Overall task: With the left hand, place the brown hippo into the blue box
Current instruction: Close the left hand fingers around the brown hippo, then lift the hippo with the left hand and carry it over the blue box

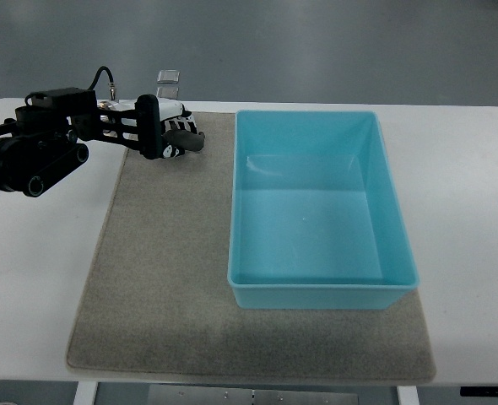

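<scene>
My left gripper will let go of the brown hippo from above the blue box's bottom (350,193), so the hippo will drop into the box.
My left hand (175,135) is over the far left corner of the grey mat (165,278), its arm coming in from the left edge. Its fingers (175,128) are curled around a small dark brownish lump, the brown hippo (194,142), which is mostly hidden by the hand. The hand is just left of the blue box (401,278), a short gap from the box's far left corner. The box stands on the right part of the mat and nothing shows inside it. The right arm is out of view.
The mat lies on a white table (38,270). A small clear object (168,76) sits just beyond the table's far edge behind the hand. The black forearm (29,156) with a cable spans the table's far left.
</scene>
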`<state>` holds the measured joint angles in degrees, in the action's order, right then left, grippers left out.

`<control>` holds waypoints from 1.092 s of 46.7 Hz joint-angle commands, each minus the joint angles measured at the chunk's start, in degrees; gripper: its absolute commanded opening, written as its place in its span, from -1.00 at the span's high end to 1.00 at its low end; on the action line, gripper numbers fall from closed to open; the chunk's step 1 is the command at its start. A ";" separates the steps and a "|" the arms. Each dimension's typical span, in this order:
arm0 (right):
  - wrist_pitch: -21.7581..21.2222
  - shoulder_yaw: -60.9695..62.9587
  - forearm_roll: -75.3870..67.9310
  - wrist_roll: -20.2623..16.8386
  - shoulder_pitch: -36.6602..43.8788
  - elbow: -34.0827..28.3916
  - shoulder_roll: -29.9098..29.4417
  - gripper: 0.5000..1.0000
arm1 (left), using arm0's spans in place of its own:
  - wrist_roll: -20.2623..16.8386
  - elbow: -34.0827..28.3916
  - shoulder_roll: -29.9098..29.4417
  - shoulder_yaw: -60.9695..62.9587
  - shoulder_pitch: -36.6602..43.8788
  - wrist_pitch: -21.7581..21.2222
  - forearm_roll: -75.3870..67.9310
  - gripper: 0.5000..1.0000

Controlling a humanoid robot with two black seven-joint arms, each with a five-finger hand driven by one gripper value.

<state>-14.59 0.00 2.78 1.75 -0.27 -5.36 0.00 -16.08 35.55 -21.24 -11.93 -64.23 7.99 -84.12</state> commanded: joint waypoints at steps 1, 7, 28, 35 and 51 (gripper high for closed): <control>0.00 0.00 -0.05 0.00 0.00 0.00 0.00 -0.74 | -0.09 1.27 -1.08 -0.55 -0.28 0.00 0.10 1.00; 0.00 0.00 0.03 0.00 0.00 0.00 0.00 -0.74 | -0.62 5.22 -6.09 -0.64 -3.88 0.09 0.27 1.00; 0.00 0.00 0.03 0.00 0.00 0.00 0.00 -0.74 | -0.97 29.74 -16.90 -1.52 -9.07 2.37 0.45 1.00; 0.00 0.00 0.03 0.00 0.00 0.00 0.00 -0.74 | -0.97 33.88 -16.29 -1.52 -9.77 3.26 0.36 1.00; 0.00 0.00 0.03 0.00 0.00 0.00 0.00 -0.74 | 0.08 34.06 -6.01 -0.73 -9.60 4.40 -0.96 1.00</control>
<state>-14.59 0.00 2.76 1.75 -0.27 -5.36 0.00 -16.12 70.12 -29.10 -12.86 -74.19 12.38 -84.80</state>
